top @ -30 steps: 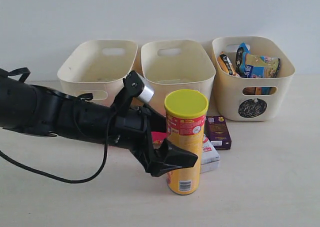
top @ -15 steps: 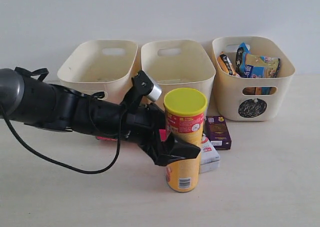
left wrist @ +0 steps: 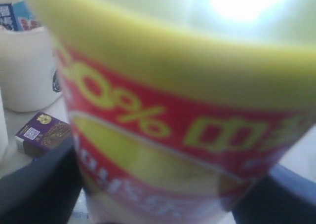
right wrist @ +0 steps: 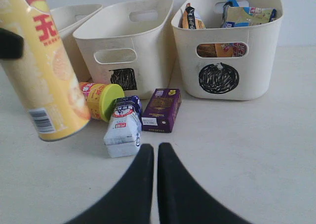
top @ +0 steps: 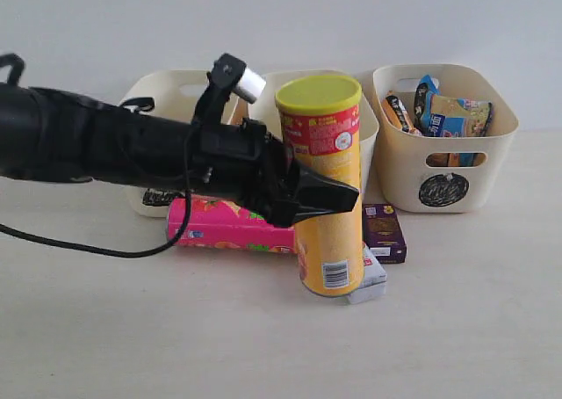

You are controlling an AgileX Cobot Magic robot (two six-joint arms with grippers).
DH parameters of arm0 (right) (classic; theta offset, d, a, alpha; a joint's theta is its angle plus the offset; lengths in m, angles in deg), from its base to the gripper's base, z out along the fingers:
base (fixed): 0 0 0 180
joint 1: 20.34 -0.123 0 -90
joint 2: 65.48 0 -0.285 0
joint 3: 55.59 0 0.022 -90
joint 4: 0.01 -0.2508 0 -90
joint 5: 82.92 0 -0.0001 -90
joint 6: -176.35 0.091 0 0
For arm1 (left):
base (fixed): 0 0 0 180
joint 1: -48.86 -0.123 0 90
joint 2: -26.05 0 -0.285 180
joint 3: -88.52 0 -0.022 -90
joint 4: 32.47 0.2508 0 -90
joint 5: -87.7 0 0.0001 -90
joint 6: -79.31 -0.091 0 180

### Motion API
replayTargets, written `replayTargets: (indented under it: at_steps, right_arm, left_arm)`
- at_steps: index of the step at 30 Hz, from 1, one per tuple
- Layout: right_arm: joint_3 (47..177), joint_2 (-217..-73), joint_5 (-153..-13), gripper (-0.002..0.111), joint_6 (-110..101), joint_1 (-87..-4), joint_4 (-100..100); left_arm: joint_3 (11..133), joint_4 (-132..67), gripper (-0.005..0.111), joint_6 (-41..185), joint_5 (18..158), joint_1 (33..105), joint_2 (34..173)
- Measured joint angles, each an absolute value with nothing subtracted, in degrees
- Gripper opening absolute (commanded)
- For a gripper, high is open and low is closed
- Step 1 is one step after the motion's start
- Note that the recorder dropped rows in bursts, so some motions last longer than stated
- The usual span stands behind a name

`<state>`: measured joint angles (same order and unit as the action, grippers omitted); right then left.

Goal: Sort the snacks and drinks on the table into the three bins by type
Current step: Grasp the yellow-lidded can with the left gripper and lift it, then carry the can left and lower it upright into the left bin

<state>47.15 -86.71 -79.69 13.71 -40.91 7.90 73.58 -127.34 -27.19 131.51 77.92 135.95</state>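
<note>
Next, my left gripper releases the yellow chip tube standing upright inside the bin (top: 194, 134) that is farthest from the crinkly bags, next to the middle bin.
My left gripper (top: 327, 191) is shut on the yellow chip tube (top: 323, 179), which hangs tilted just above the table. The tube (left wrist: 168, 110) fills the left wrist view, with dark fingers (left wrist: 34, 184) on either side. A pink tube (top: 228, 225) lies on its side behind it. The white-and-blue carton (right wrist: 123, 128) and the purple carton (right wrist: 162, 110) lie in front of the three bins. Crinkly bags (top: 448, 109) stand in the right bin (top: 404, 170). The middle bin (right wrist: 128, 41) and left bin (top: 167, 83) show no contents. My right gripper (right wrist: 152, 150) is shut and empty, held back from the cartons, out of the fixed camera's view.
The black left arm (top: 105, 153) and its cable stretch across the left bin's front. Bare table lies in front of the cartons and to the right of them.
The left arm has risen and carried the yellow tube up off the table, tilting it. The pink tube behind it has come into view.
</note>
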Motion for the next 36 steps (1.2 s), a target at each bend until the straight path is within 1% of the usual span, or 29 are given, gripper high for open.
replayTargets:
  at_steps: [6,8,9,13,17,18,19,20,21,22,24,26,28,32,36]
  right_arm:
    - [47.15,-86.71,-79.58,0.000,13.71,-40.91,7.90]
    - [47.15,-86.71,-79.47,0.000,13.71,-40.91,7.90]
    - [47.15,-86.71,-79.47,0.000,13.71,-40.91,7.90]
    - [47.15,-86.71,-79.47,0.000,13.71,-40.91,7.90]
    - [47.15,-86.71,-79.47,0.000,13.71,-40.91,7.90]
    - [47.15,-86.71,-79.47,0.000,13.82,-40.91,7.90]
    - [47.15,-86.71,-79.37,0.000,13.94,-40.91,7.90]
    - [47.15,-86.71,-79.38,0.000,13.94,-40.91,7.90]
    - [47.15,-86.71,-79.38,0.000,13.94,-40.91,7.90]
    - [47.15,-86.71,-79.38,0.000,13.94,-40.91,7.90]
    - [47.15,-86.71,-79.38,0.000,13.94,-40.91,7.90]
    - [47.15,-86.71,-79.38,0.000,13.94,-40.91,7.90]
    - [47.15,-86.71,-79.38,0.000,13.94,-40.91,7.90]
    - [47.15,-86.71,-79.38,0.000,13.94,-40.91,7.90]
    - [47.15,-86.71,-79.38,0.000,13.94,-40.91,7.90]
  left_arm:
    - [73.58,-114.22,0.004,-14.08,129.53,77.92,126.29]
    - [73.58,-109.66,0.004,-7.17,123.81,77.92,121.58]
    - [73.58,-107.57,0.004,-1.89,118.13,77.92,118.41]
    - [75.21,-101.68,0.004,7.93,109.71,77.92,113.95]
    - [81.27,-85.25,0.004,23.97,107.32,77.92,112.71]
    - [84.07,-75.17,0.004,32.10,107.21,77.92,112.83]
    - [86.18,-67.19,0.004,39.23,107.59,77.92,113.12]
    - [90.13,-54.06,0.004,50.87,110.07,77.92,114.41]
    - [92.72,-46.82,0.004,57.07,112.75,77.92,115.51]
    - [97.71,-36.53,0.004,66.46,119.01,77.92,117.84]
    - [104.71,-23.83,0.004,74.80,128.49,77.92,122.69]
    - [109.44,-17.92,0.004,79.31,133.37,77.92,127.12]
    - [111.80,-16.71,0.004,81.22,134.23,77.37,129.28]
    - [115.79,-16.04,0.004,85.88,133.62,73.81,134.27]
    - [116.30,-18.50,0.004,87.39,130.82,70.89,137.36]
